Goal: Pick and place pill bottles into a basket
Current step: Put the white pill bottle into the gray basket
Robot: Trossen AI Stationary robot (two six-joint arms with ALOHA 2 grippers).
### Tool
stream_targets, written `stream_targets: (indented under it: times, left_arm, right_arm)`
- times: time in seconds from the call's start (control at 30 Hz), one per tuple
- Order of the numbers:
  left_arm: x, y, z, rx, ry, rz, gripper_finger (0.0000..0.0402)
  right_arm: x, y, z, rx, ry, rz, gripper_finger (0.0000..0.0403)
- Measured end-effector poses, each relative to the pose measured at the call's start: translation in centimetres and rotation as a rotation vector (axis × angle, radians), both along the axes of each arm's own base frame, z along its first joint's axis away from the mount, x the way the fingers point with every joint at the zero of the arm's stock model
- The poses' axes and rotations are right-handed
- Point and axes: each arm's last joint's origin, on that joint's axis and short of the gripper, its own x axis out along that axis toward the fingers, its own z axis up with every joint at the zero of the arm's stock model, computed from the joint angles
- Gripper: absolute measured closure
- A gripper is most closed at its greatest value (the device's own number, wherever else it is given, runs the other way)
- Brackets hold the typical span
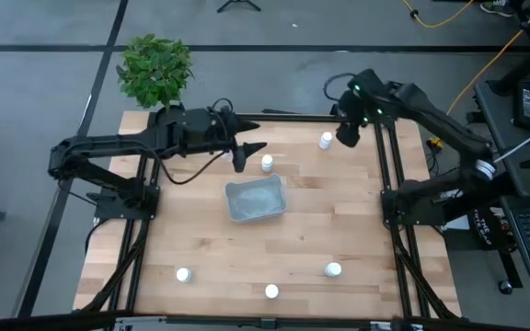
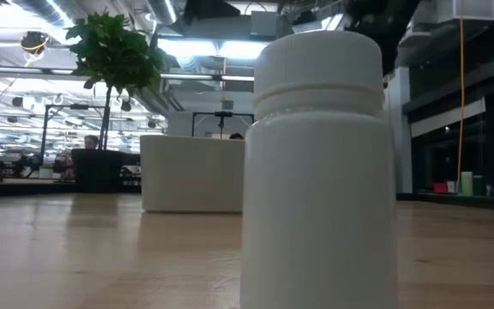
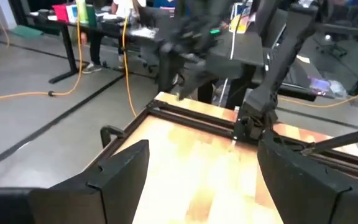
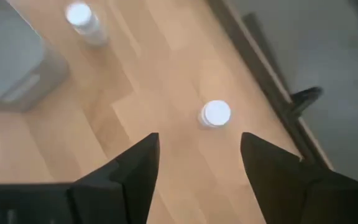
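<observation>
The cap (image 1: 327, 136) (image 4: 217, 113) of the white pill bottle near the table's far edge, farther from the basket than its neighbour, will be gripped by my right gripper.
The pale blue-grey basket (image 1: 256, 199) sits mid-table. Several white pill bottles stand upright on their bases: one (image 1: 267, 163) just beyond the basket, one (image 1: 326, 141) at the far right, and three near the front edge (image 1: 183, 274) (image 1: 271, 291) (image 1: 333, 270). The low view shows one bottle (image 2: 320, 163) very close. My left gripper (image 1: 259, 136) is open and empty in the air, left of the bottle beyond the basket. My right gripper (image 1: 348, 135) is open above the far-right bottle (image 4: 215, 114), which shows between its fingers and below them.
A potted plant (image 1: 155, 69) stands at the table's far left corner. The black table frame (image 1: 389, 156) runs along the right edge, close to my right gripper. The right wrist view also shows the basket (image 4: 8, 62) and the bottle beyond it (image 4: 81, 17).
</observation>
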Motion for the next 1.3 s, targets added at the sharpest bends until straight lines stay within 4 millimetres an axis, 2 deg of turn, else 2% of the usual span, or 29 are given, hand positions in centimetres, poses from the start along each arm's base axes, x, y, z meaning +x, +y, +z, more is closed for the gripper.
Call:
stream_targets:
  times: [0.2, 0.33, 0.5, 0.7, 0.83, 1.3]
  left_arm:
    - [0.1, -0.1, -0.1, 0.016, 0.009, 0.071, 0.0109]
    - [0.1, -0.1, -0.1, 0.021, 0.010, 0.095, 0.0109]
    - [0.1, 0.0, -0.1, 0.022, 0.011, 0.095, 0.0109]
    - [0.1, 0.1, -0.1, 0.027, 0.013, 0.099, 0.0109]
    - [0.1, 0.0, -0.1, 0.040, 0.018, 0.086, 0.0109]
    - [0.0, 0.0, -0.4, 0.041, 0.044, 0.082, 0.0109]
  right_arm:
    - [0.4, -5.8, -5.1, 0.213, 0.074, -0.107, 0.0104]
    - [1.1, -7.7, -8.2, 0.319, 0.123, -0.179, 0.0065]
    - [2.6, -8.4, -10.2, 0.362, 0.119, -0.192, 0.0055]
    - [4.2, -8.7, -10.7, 0.301, 0.077, -0.198, 0.0060]
    - [4.6, -8.9, -11.6, 0.267, 0.135, -0.211, 0.0060]
    - [5.2, -9.5, -15.0, 0.346, 0.230, -0.235, 0.0060]
